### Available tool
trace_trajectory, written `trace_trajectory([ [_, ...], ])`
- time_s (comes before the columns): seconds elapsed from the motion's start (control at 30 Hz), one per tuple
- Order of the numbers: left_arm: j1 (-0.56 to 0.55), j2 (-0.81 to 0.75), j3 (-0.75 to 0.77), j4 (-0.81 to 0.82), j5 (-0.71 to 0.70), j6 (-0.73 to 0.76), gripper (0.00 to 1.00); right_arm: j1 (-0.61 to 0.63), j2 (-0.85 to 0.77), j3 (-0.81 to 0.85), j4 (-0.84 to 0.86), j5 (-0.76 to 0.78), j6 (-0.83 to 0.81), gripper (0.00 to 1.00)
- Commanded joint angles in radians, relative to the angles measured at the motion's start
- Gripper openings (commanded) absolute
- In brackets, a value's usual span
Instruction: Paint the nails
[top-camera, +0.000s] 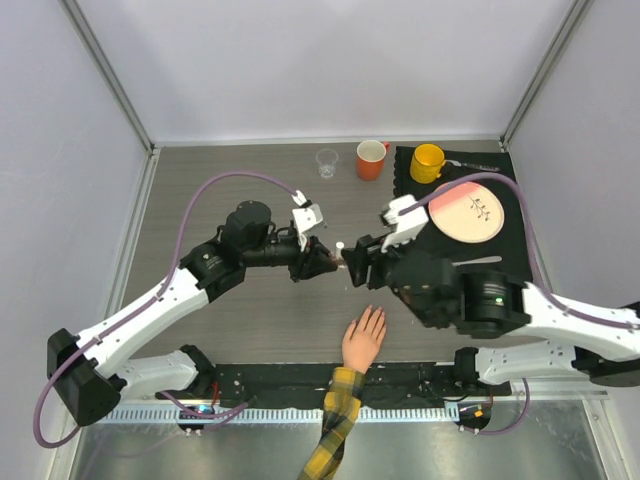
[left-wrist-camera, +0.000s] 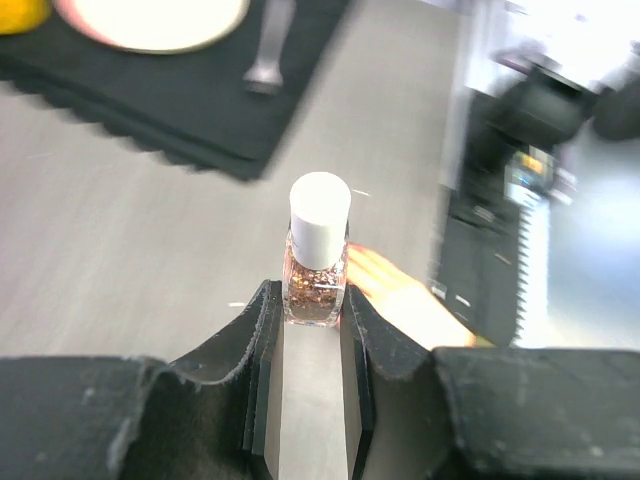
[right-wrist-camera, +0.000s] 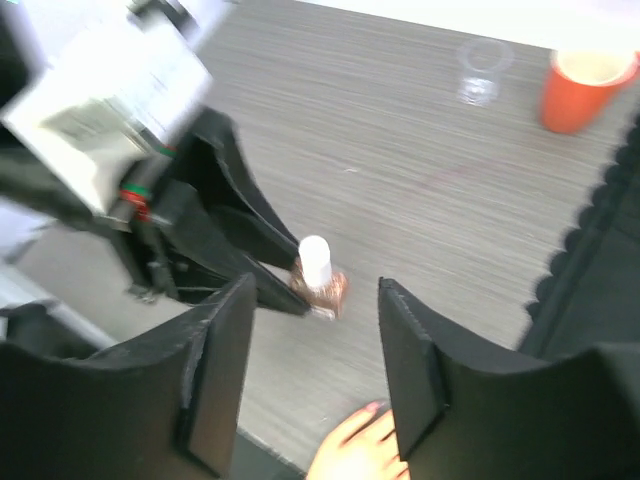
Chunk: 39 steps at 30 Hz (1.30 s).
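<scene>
The left gripper's bottle sits beyond my open right fingers, so next I reach farther with my right gripper and take the bottle (right-wrist-camera: 327, 292) by its cap.
My left gripper (top-camera: 318, 262) (left-wrist-camera: 307, 300) is shut on a small nail polish bottle (left-wrist-camera: 317, 262) (right-wrist-camera: 318, 272) with copper glitter inside and a white cap (top-camera: 340, 245). It holds the bottle above the table's middle. Facing it from the right, my right gripper (top-camera: 360, 262) (right-wrist-camera: 315, 292) stands open, with the cap a little beyond its fingertips and nothing between the jaws. The peach fake hand (top-camera: 363, 338) (right-wrist-camera: 360, 450) lies palm down near the front edge, in a yellow-and-black plaid sleeve (top-camera: 338, 420). One pinkish nail (right-wrist-camera: 372, 407) shows on a fingertip; the others are hard to make out.
A black mat (top-camera: 510, 250) at the back right carries a pink-and-cream plate (top-camera: 470, 212) and a yellow mug (top-camera: 427, 162). An orange mug (top-camera: 371, 159) and a clear cup (top-camera: 327, 162) stand at the back middle. A utensil (left-wrist-camera: 268, 50) lies on the mat.
</scene>
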<state>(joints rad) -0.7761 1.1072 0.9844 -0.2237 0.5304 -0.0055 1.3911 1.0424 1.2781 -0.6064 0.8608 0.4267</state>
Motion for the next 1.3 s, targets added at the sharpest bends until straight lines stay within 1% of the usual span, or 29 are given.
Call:
trace_trajectory([
  [0.0, -0.002, 0.014, 0.062, -0.035, 0.32, 0.056, 0.0, -0.01, -0.09, -0.026, 0.014, -0.302, -0.074, 0.6],
  [0.03, -0.002, 0.011, 0.06, -0.028, 0.42, 0.055, 0.0, -0.01, -0.1, -0.026, 0.016, -0.342, -0.081, 0.61],
  [0.13, -0.003, -0.012, 0.031, 0.041, 0.57, 0.023, 0.0, -0.01, -0.127, -0.019, 0.016, -0.481, -0.106, 0.61],
  [0.2, -0.003, -0.033, 0.016, 0.093, 0.612, 0.012, 0.0, -0.01, -0.14, -0.019, 0.025, -0.526, -0.112, 0.6],
  [0.23, -0.002, -0.038, 0.007, 0.107, 0.65, -0.019, 0.0, -0.012, -0.145, -0.02, 0.028, -0.558, -0.114, 0.6],
  [0.4, -0.002, -0.04, 0.0, 0.139, 0.677, -0.045, 0.0, -0.012, -0.151, -0.031, 0.04, -0.606, -0.131, 0.6],
  [0.47, -0.006, -0.037, 0.002, 0.139, 0.689, -0.045, 0.0, -0.012, -0.151, -0.039, 0.053, -0.621, -0.132, 0.58],
  [0.53, -0.006, -0.041, 0.0, 0.141, 0.691, -0.045, 0.0, -0.012, -0.148, -0.045, 0.062, -0.635, -0.138, 0.53],
  [0.6, -0.008, -0.043, -0.001, 0.139, 0.688, -0.042, 0.0, -0.012, -0.145, -0.049, 0.072, -0.651, -0.144, 0.51],
  [0.67, -0.008, -0.043, -0.003, 0.138, 0.689, -0.044, 0.0, -0.012, -0.137, -0.049, 0.077, -0.657, -0.149, 0.42],
  [0.83, -0.008, -0.049, 0.002, 0.124, 0.657, -0.034, 0.0, -0.014, -0.128, -0.048, 0.076, -0.658, -0.164, 0.26],
  [0.87, -0.008, -0.05, 0.003, 0.121, 0.645, -0.028, 0.0, -0.015, -0.125, -0.051, 0.076, -0.652, -0.167, 0.17],
  [0.97, -0.008, -0.066, 0.011, 0.09, 0.554, -0.002, 0.0, -0.018, -0.116, -0.056, 0.068, -0.622, -0.174, 0.01],
  [1.0, -0.006, -0.072, 0.011, 0.086, 0.505, 0.001, 0.0, -0.018, -0.111, -0.057, 0.063, -0.606, -0.177, 0.01],
  [1.03, -0.003, -0.073, 0.011, 0.078, 0.462, 0.002, 0.0, -0.018, -0.102, -0.056, 0.057, -0.558, -0.178, 0.01],
  [1.07, 0.0, -0.075, 0.013, 0.069, 0.374, 0.002, 0.0, -0.018, -0.094, -0.054, 0.044, -0.528, -0.178, 0.01],
  [1.1, 0.004, -0.078, 0.019, 0.058, 0.32, 0.002, 0.0, -0.018, -0.073, -0.049, 0.034, -0.487, -0.175, 0.01],
  [1.13, 0.006, -0.078, 0.019, 0.05, 0.269, 0.027, 0.0, -0.018, -0.062, -0.048, 0.022, -0.408, -0.174, 0.01],
  [1.17, 0.006, -0.079, 0.02, 0.047, 0.128, 0.027, 0.0, -0.018, -0.047, -0.045, 0.017, -0.351, -0.174, 0.01],
  [1.23, 0.006, -0.081, 0.019, 0.028, -0.046, 0.024, 0.0, -0.017, 0.014, -0.037, 0.008, -0.236, -0.142, 0.01],
  [1.27, 0.008, -0.078, 0.02, 0.015, -0.193, 0.024, 0.0, -0.011, 0.045, -0.023, -0.006, -0.088, -0.123, 0.01],
])
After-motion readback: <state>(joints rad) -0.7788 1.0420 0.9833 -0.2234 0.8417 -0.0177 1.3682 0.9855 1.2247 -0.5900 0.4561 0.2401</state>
